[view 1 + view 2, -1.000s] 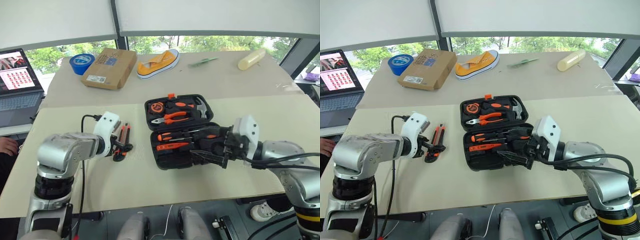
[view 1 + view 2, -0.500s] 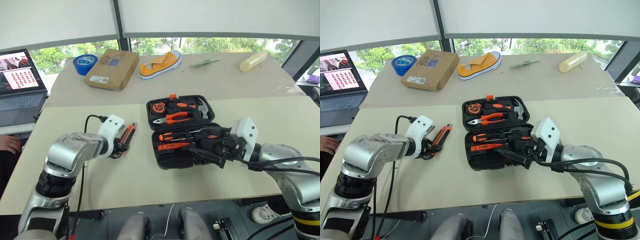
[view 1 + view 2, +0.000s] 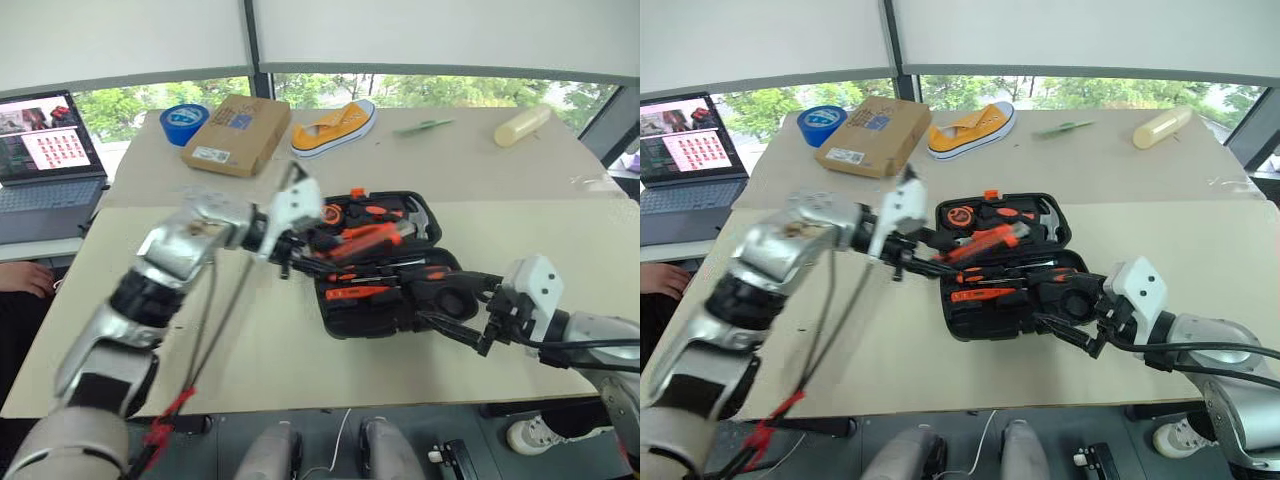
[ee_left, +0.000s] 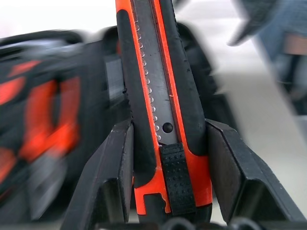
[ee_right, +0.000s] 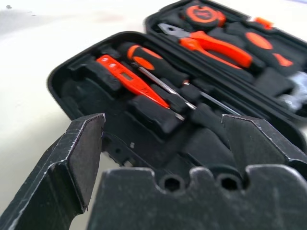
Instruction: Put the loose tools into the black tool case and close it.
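Observation:
Next, the left gripper releases the utility knife between the orange tester and the black tool case's near rim [image 3: 385, 314].
The black tool case [image 3: 345, 315] lies open on the near table, with screwdrivers [image 5: 153, 62] and an orange tester [image 5: 125, 77] lying in its near half. Pliers [image 5: 218, 46] and a hammer sit in the far half. My left gripper [image 4: 168, 127] is shut on the black-and-orange utility knife [image 4: 160, 96]. It holds the knife [image 3: 980, 243] in the air, slanting over the case's left side. My right gripper [image 5: 163, 124] stands open and empty just off the case's near right corner, pointing at it.
On the far table are a brown cardboard box [image 3: 237, 133], a blue tape roll [image 3: 183, 122], a yellow shoe [image 3: 335, 123], a green item [image 3: 420, 126] and a pale bottle [image 3: 527, 123]. A laptop [image 3: 45, 160] stands at the far left, with a person's hand [image 3: 25, 278] below it.
My left gripper shut on the utility knife, lifted it off the table and swung it right over the case. My right gripper drew back to the right, still open. The camera shifted.

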Controlling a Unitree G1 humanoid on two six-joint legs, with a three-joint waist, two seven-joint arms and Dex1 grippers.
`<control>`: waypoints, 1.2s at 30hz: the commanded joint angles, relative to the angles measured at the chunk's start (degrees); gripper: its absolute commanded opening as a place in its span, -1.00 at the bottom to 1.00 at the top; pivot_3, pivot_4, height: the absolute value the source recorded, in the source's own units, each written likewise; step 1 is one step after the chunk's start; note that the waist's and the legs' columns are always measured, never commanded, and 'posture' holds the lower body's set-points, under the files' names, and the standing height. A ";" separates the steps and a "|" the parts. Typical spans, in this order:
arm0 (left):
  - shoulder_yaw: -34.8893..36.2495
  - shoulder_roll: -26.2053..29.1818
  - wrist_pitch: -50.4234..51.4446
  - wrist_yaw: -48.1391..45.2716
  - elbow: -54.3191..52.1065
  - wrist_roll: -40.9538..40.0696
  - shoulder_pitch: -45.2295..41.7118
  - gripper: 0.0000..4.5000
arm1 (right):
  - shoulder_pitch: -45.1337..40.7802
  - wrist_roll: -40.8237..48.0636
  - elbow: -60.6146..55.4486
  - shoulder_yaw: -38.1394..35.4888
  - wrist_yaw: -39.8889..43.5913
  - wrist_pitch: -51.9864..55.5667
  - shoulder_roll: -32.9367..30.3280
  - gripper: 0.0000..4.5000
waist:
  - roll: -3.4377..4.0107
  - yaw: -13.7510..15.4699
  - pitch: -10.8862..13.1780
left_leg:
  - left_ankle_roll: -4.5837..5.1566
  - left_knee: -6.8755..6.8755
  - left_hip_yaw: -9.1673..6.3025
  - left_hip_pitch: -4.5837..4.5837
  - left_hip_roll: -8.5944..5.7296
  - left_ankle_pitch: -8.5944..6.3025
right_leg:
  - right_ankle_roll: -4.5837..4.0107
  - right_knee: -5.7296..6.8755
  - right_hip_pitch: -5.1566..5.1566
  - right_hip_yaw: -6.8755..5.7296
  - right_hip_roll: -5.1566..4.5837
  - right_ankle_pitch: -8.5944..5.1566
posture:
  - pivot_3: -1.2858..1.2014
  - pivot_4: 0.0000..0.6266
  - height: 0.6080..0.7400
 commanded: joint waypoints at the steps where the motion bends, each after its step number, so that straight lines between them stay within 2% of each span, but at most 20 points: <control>1: -3.97 -2.84 2.21 0.60 1.59 4.87 -3.50 -0.23 | 1.79 1.12 -4.35 -2.66 -1.97 0.37 0.85 1.00 | 0.00 -0.20 0.00 | 0.02 0.02 0.00 0.01 0.04 -0.01 | 0.01 0.01 0.00 0.02 0.04 0.00 | 0.03 -0.52 0.92; 3: -4.28 -6.50 9.41 3.60 4.07 5.24 -5.32 -0.23 | 3.13 1.43 -5.76 -3.49 -3.01 0.76 1.54 1.00 | -0.01 -0.10 0.01 | 0.06 0.08 0.00 -0.03 0.05 -0.03 | 0.02 0.01 -0.01 0.03 0.07 -0.01 | 0.03 -0.52 0.92; 5: -4.75 -7.76 12.09 3.64 4.66 5.72 -5.99 -0.23 | 3.85 1.50 -6.43 -3.93 -3.65 0.95 1.91 1.00 | -0.01 -0.07 0.01 | 0.37 0.22 -0.02 -0.07 0.05 -0.20 | 0.05 0.06 0.00 0.02 0.07 -0.03 | 0.03 -0.52 0.92; 10: -9.92 -6.58 12.20 0.27 0.20 7.83 -4.16 -0.23 | 4.62 0.82 -6.29 -4.37 -5.22 0.26 2.74 1.00 | 0.01 -0.10 0.01 | 0.33 0.42 -0.02 -0.07 0.14 -0.19 | 0.08 0.11 0.00 0.04 0.17 -0.05 | 0.03 -0.52 0.92; 19: -10.67 -6.22 15.27 -1.37 -1.45 6.98 -3.57 -0.23 | 4.49 0.12 -6.17 -2.72 -6.08 -0.29 3.28 1.00 | 0.02 0.21 0.01 | 0.30 0.49 -0.02 -0.08 0.12 -0.17 | 0.08 0.09 0.01 0.06 0.15 -0.05 | 0.03 -0.52 0.92; 27: -10.91 -10.02 14.78 2.95 3.82 9.66 -3.61 -0.23 | 4.00 0.50 -5.97 -2.91 -5.70 0.22 2.69 1.00 | 0.02 0.23 0.01 | 0.31 0.49 -0.02 -0.07 0.12 -0.17 | 0.08 0.08 0.03 0.06 0.15 -0.05 | 0.03 -0.52 0.92; 30: -9.33 -11.53 17.22 2.88 4.31 8.16 -4.34 -0.23 | 4.32 0.43 -6.34 -2.39 -5.79 0.29 2.89 1.00 | 0.02 0.32 0.01 | 0.31 0.49 -0.02 -0.08 0.12 -0.18 | 0.08 0.08 0.04 0.05 0.15 -0.05 | 0.03 -0.52 0.92; 31: -8.42 -11.71 18.27 2.28 3.92 7.11 -4.63 0.21 | 4.40 0.41 -6.46 -2.14 -5.77 0.31 2.93 1.00 | 0.02 0.31 0.01 | 0.31 0.49 -0.02 -0.06 0.12 -0.18 | 0.08 0.08 0.06 0.05 0.14 -0.05 | 0.03 -0.52 0.92; 36: -4.23 -10.46 20.94 0.09 1.03 3.32 -6.03 0.99 | 4.58 0.22 -6.19 -1.65 -5.67 -0.14 2.93 1.00 | 0.02 0.26 0.01 | 0.31 0.49 -0.02 -0.06 0.13 -0.18 | 0.08 0.10 0.05 0.05 0.15 -0.05 | 0.03 -0.52 0.92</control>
